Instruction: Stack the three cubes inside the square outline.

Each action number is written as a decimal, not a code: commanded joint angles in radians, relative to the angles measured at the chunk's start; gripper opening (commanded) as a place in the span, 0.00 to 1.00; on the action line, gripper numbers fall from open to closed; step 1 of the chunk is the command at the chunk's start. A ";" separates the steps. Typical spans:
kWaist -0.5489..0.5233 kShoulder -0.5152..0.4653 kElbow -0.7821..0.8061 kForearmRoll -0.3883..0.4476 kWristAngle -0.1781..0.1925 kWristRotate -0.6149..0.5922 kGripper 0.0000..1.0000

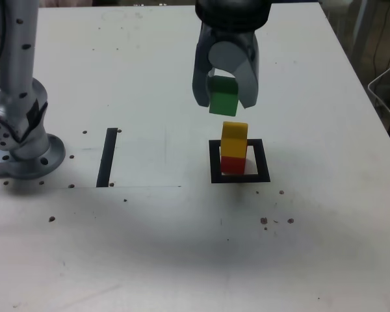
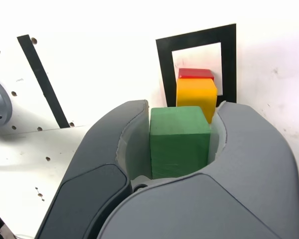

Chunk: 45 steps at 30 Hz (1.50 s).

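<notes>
I will release the green cube on top of the yellow cube [image 1: 235, 128] [image 2: 201, 105], which will finish the stack inside the square outline.
The yellow cube [image 1: 234, 138] sits on the red cube [image 1: 233, 164] inside the black square outline [image 1: 214, 162] on the white table. Just above that two-cube stack hangs the green cube [image 1: 223, 96], with my gripper [image 1: 225, 103] shut on it and a small gap under it. In the wrist view the green cube [image 2: 180, 141] is clamped between both grey jaws of my gripper [image 2: 182, 122]. Beyond it stand the yellow cube [image 2: 196, 95], the red cube [image 2: 195, 73] and the square outline [image 2: 164, 64].
A straight black strip [image 1: 107, 156] lies on the table to the exterior view's left of the outline. The arm's grey base [image 1: 19, 140] stands at the exterior view's far left. Small screw holes dot the table [image 1: 182, 247]. Cables hang off the table's right edge.
</notes>
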 commanded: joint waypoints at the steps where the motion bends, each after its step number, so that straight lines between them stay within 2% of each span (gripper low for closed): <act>1: 0.003 0.009 0.010 -0.010 -0.001 0.001 0.14; 9: 0.031 0.011 0.084 -0.087 -0.029 0.001 0.14; 19: 0.038 0.030 0.107 -0.144 -0.047 0.001 0.14; 32: 0.038 0.033 0.110 -0.177 -0.046 0.001 0.15; 40: 0.038 0.031 0.110 -0.168 -0.046 0.003 0.28; 45: 0.038 0.031 0.105 -0.160 -0.048 0.013 0.42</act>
